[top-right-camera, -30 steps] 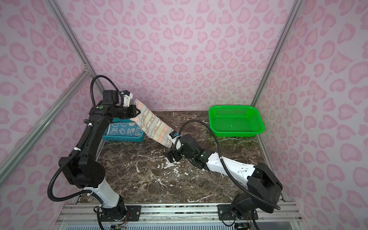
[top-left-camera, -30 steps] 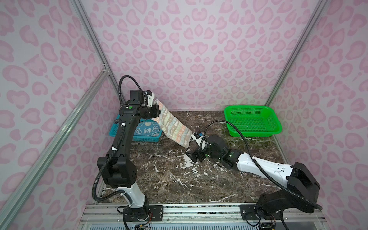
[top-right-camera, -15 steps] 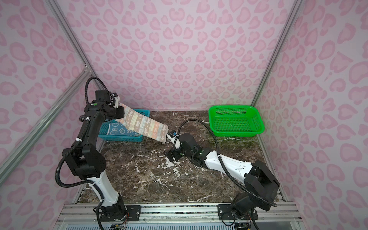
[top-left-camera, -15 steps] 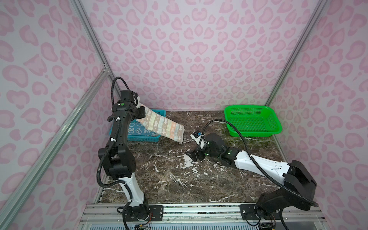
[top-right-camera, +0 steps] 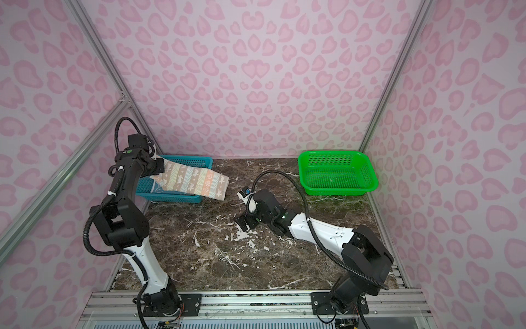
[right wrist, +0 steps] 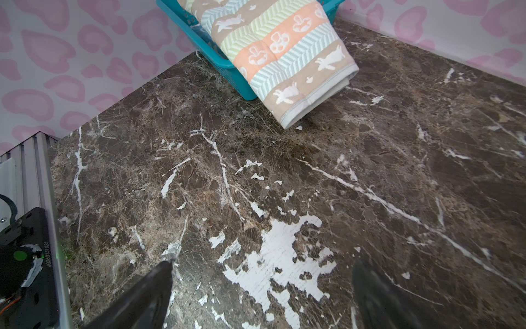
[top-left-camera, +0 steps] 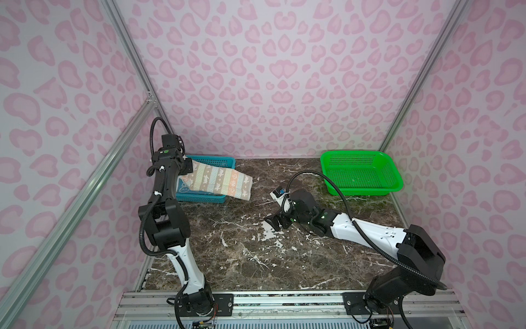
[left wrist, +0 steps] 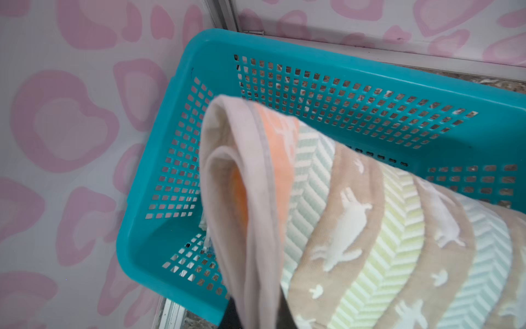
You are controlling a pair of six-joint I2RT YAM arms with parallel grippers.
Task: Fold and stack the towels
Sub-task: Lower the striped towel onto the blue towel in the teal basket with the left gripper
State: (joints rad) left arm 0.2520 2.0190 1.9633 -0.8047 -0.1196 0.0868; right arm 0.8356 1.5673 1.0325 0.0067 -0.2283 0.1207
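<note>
My left gripper is to let go of the folded towel, which lies slanted across the basket, inside the blue basket [top-left-camera: 195,182] [left wrist: 332,246], laying it lengthwise and closer to the basket's front rim.
A folded towel [top-left-camera: 219,182] [top-right-camera: 196,182] with pale chevron stripes and white rabbits lies slanted across the blue basket [top-left-camera: 220,161] [left wrist: 284,45]. Its free end [right wrist: 299,74] sticks out over the basket's right rim in the air above the marble table. My left gripper [top-left-camera: 188,166] [top-right-camera: 160,168] is shut on the towel's other end above the basket's left part. In the left wrist view the cloth [left wrist: 355,213] covers the fingers. A blue printed towel [top-left-camera: 184,188] peeks out beneath it in the basket. My right gripper [top-left-camera: 272,223] [right wrist: 262,270] is open, low over the table's middle, holding nothing.
A green perforated basket [top-left-camera: 361,191] [top-right-camera: 336,191] stands at the back right with no cloth in it. The marble table [top-left-camera: 256,256] has worn white patches under the right gripper. Pink patterned walls enclose three sides.
My left arm has swung left and down with the striped towel, which hung stretched above the table and now drapes over the blue basket. The right gripper has barely moved.
</note>
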